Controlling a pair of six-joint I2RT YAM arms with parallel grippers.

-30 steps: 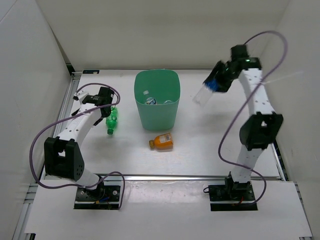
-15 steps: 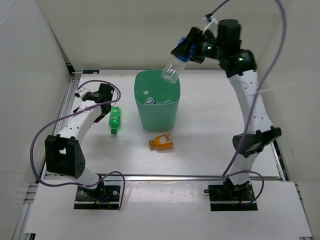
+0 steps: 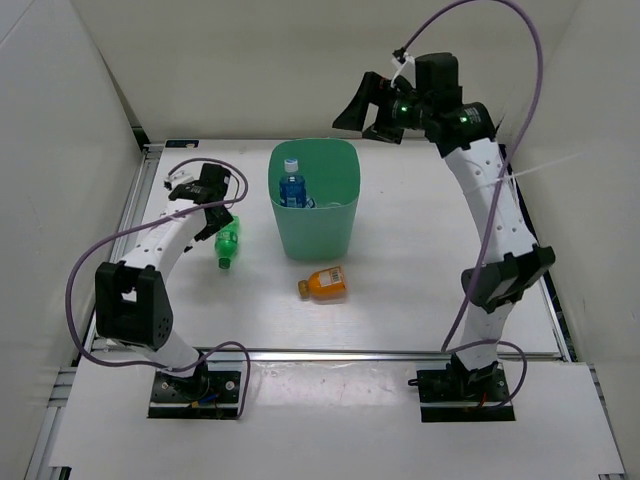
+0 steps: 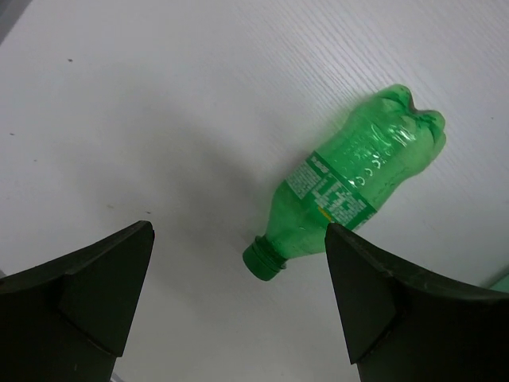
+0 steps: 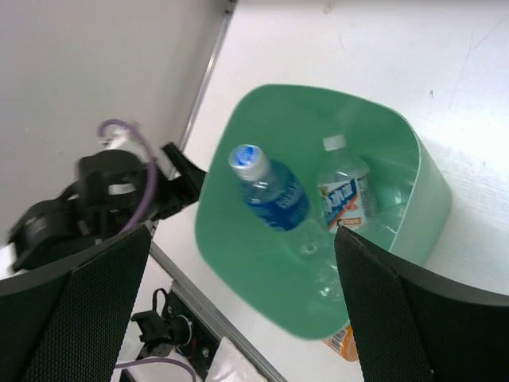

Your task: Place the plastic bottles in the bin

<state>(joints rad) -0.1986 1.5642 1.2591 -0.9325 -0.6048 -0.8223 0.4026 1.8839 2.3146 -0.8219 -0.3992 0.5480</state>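
Observation:
The robot's left gripper will close on the cap end of the green bottle's body, around the label's edge [image 3: 227, 247] [image 4: 312, 208] closest to the cap.
The mint-green bin [image 3: 322, 236] stands at the middle back of the table. Inside it a clear blue-labelled bottle [image 3: 291, 187] [image 5: 274, 195] leans cap-up beside a white/red-labelled bottle [image 5: 343, 191]. My right gripper [image 3: 366, 114] [image 5: 242, 231] hangs open high above the bin [image 5: 238, 270], holding nothing. The green bottle [image 3: 227, 243] [image 4: 358, 179] lies on its side left of the bin. My left gripper [image 3: 212, 205] [image 4: 238, 231] hovers open just above it, not touching it. The squat orange bottle [image 3: 325, 283] lies in front of the bin.
White enclosure walls [image 3: 70, 150] stand to the left, right and back. A metal rail [image 3: 135, 200] runs along the table's left edge, close to the left arm. A purple cable [image 3: 490, 20] loops above the right arm.
My right gripper swung left over the bin and opened. The blue-labelled bottle it held now lies in the bin. The left gripper shifted slightly by the green bottle.

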